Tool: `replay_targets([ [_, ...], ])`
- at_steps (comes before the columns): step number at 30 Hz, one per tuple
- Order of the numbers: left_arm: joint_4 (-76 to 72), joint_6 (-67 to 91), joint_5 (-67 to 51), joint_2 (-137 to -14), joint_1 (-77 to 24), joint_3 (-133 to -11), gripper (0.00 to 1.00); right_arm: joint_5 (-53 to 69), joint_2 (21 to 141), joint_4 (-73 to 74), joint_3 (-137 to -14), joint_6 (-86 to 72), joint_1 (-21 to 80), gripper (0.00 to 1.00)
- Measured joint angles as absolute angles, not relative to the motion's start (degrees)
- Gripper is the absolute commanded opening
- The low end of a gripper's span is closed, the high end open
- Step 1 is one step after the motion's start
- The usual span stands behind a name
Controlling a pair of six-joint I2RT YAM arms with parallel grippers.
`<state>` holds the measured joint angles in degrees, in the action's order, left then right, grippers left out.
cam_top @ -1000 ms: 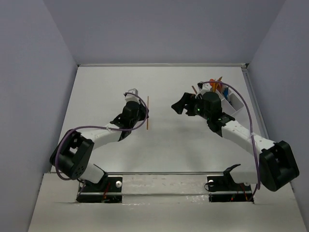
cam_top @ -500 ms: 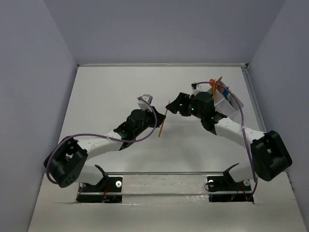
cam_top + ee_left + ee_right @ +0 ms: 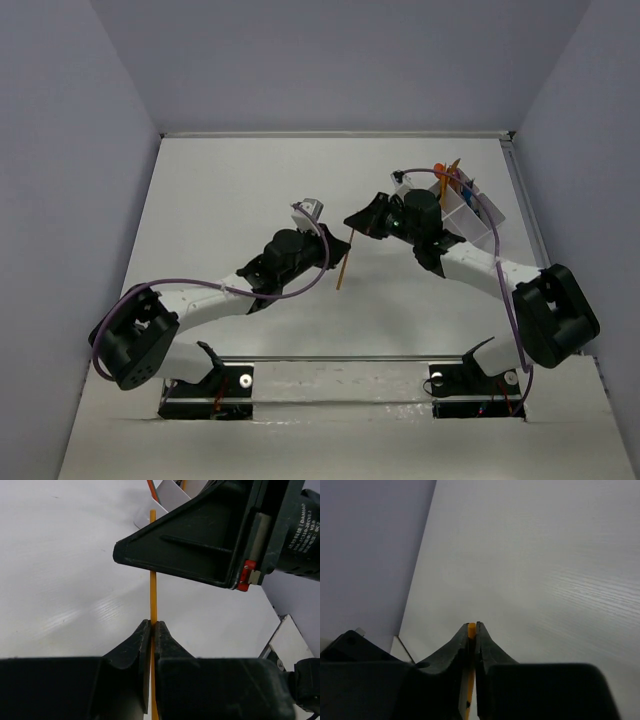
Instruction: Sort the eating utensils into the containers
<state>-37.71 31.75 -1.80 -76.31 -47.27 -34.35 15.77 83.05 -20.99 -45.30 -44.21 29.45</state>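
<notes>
I need to use my right gripper to drop the thin yellow-orange utensil in the white container's compartment [image 3: 422, 207] nearest the middle of the table.
A thin orange utensil [image 3: 340, 281] hangs nearly upright above the table, between the two arms. My left gripper [image 3: 335, 266] is shut near its middle; in the left wrist view the orange strip [image 3: 153, 580] rises from between the closed jaws [image 3: 152, 625]. My right gripper [image 3: 351, 224] is shut on its upper end, and the orange tip [image 3: 471, 628] shows between the fingertips [image 3: 473, 626]. The white container [image 3: 473, 218] stands at the far right, behind the right wrist, with orange and blue utensils [image 3: 450, 176] sticking up from it.
The right arm's black finger [image 3: 195, 550] fills the upper right of the left wrist view, with the container's white wall [image 3: 167, 495] beyond it. Grey walls enclose the table on the left, back and right. The arm bases [image 3: 210, 385] sit at the near edge.
The left arm carried the orange utensil rightward and tilted it. The right gripper came left to meet it and closed from wide open onto its upper end.
</notes>
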Motion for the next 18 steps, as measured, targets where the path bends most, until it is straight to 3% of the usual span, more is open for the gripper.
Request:
replay_targets([
  [4,-37.5,31.5,-1.9,-76.3,-47.3,-34.3,0.02,16.8,83.0,-22.4,-45.4,-44.9,29.7,0.0],
  [7,-37.5,31.0,-1.9,-76.3,-47.6,-34.3,0.21,16.8,83.0,-22.4,-45.4,-44.7,29.7,0.0],
  [15,-33.9,28.3,1.1,-71.5,-48.1,-34.2,0.42,7.8,81.2,-15.6,-48.1,-38.4,29.0,0.0],
  [18,-31.8,27.0,4.1,-67.0,-48.4,-34.1,0.58,2.7,79.7,-12.8,-50.7,-34.4,26.9,0.0],
])
